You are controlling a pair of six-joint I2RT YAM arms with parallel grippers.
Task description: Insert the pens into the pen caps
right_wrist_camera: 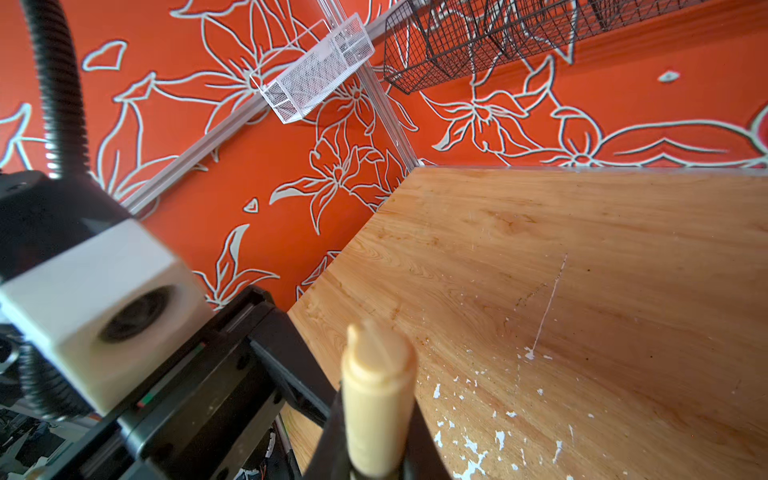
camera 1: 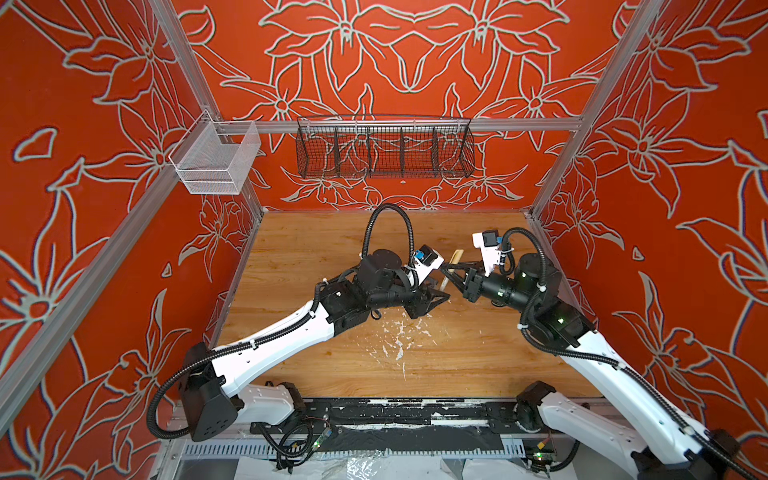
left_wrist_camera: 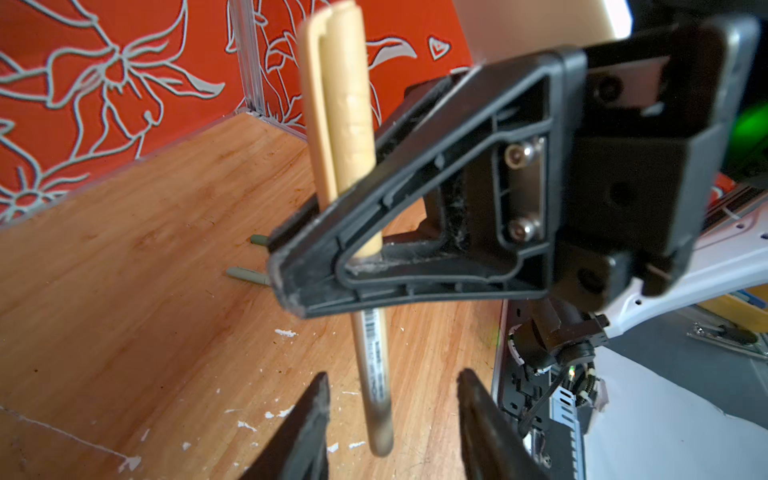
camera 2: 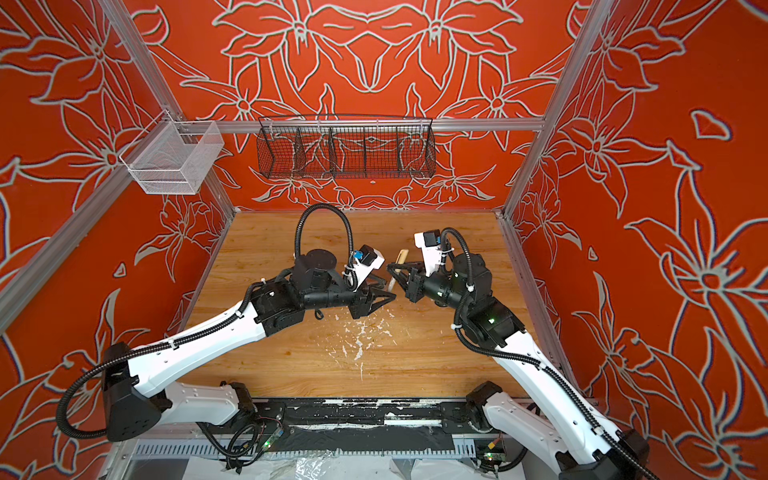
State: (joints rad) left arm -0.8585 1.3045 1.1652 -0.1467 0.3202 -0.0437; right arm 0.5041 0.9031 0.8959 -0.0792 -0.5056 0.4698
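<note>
The cap is held low by its seam in my right gripper, so my left gripper should take the pen's lower end [left_wrist_camera: 377,408] before my right gripper takes the cap's top.
A beige pen [left_wrist_camera: 374,374] hangs upright above the wooden table, its top end inside a beige pen cap [left_wrist_camera: 345,104] with a clip. My right gripper [right_wrist_camera: 376,457] is shut on the cap's lower part; the cap [right_wrist_camera: 376,386] fills the space between its jaws. In both top views that gripper [camera 1: 451,272] [camera 2: 397,270] holds the capped pen [camera 1: 444,286] [camera 2: 391,284] mid-table. My left gripper [left_wrist_camera: 392,380] [camera 1: 438,291] is open, its fingers standing on either side of the pen's lower end without touching it. Two greenish stick ends [left_wrist_camera: 245,274] [left_wrist_camera: 257,239] lie on the table, mostly hidden.
White paint flecks [camera 1: 397,336] scatter over the wooden table [camera 1: 311,257] near its front. A black wire basket [camera 1: 384,147] hangs on the back rail and a white mesh basket [camera 1: 216,160] at the back left. Red flowered walls close in three sides.
</note>
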